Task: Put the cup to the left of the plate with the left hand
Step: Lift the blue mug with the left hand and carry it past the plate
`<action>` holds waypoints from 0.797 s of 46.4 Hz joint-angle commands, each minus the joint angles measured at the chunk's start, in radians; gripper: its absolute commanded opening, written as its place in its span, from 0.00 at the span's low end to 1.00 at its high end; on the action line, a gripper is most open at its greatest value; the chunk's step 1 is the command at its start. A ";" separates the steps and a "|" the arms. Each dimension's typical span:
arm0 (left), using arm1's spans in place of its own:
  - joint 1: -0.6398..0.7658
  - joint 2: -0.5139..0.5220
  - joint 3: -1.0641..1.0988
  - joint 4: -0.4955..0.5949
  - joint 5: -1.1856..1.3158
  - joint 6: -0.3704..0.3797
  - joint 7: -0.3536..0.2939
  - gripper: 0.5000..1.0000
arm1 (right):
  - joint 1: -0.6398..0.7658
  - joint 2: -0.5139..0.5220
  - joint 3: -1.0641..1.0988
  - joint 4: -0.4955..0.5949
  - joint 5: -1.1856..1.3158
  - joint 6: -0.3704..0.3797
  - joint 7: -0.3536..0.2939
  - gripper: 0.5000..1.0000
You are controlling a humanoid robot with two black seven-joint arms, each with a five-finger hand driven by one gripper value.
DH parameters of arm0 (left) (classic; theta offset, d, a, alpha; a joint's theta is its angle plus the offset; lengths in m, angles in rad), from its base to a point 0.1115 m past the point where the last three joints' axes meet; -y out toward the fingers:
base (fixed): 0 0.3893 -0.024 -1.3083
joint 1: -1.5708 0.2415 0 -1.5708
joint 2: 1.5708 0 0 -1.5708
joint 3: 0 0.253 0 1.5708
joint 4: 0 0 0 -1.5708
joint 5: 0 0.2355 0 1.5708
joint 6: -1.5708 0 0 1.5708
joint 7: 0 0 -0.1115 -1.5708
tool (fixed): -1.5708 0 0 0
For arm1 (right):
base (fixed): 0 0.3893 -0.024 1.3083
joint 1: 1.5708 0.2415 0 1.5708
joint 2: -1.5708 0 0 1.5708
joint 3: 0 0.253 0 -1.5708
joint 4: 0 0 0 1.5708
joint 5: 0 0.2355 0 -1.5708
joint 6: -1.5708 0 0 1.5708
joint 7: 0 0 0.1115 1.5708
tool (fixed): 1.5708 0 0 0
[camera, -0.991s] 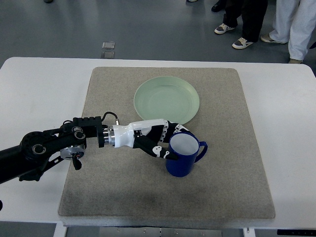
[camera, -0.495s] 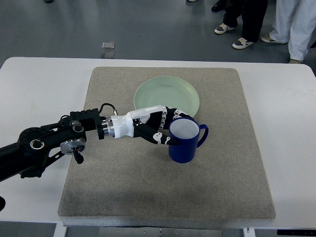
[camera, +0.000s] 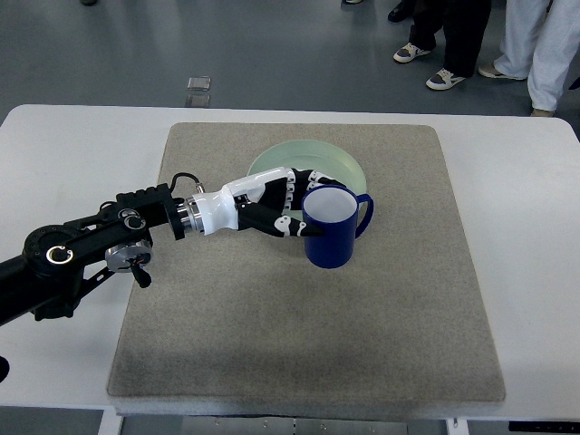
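Next, my left gripper lets go of the dark blue cup near the mat's far edge (camera: 214,163), beside the pale green plate.
A dark blue cup (camera: 331,227) with a white inside is held upright, lifted over the near edge of the pale green plate (camera: 272,161), its handle pointing right. My left hand (camera: 292,207) is shut on the cup's left side, fingers wrapped around its wall and rim. The left arm (camera: 100,249) reaches in from the picture's left edge across the mat. The hand and cup hide much of the plate; its far part and right edge show. The right arm is out of view.
A grey-beige mat (camera: 299,344) covers the middle of the white table (camera: 63,154). Several people's legs and shoes (camera: 444,77) stand on the floor beyond the table's far right edge.
My left hand has carried the cup up and away from me, from the mat near the plate's front right edge to over the plate's near part. The arm followed.
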 commanded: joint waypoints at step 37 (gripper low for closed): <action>0.044 0.080 -0.101 0.076 -0.039 0.340 -0.002 0.00 | 0.000 0.000 0.000 0.000 0.000 0.000 0.000 0.86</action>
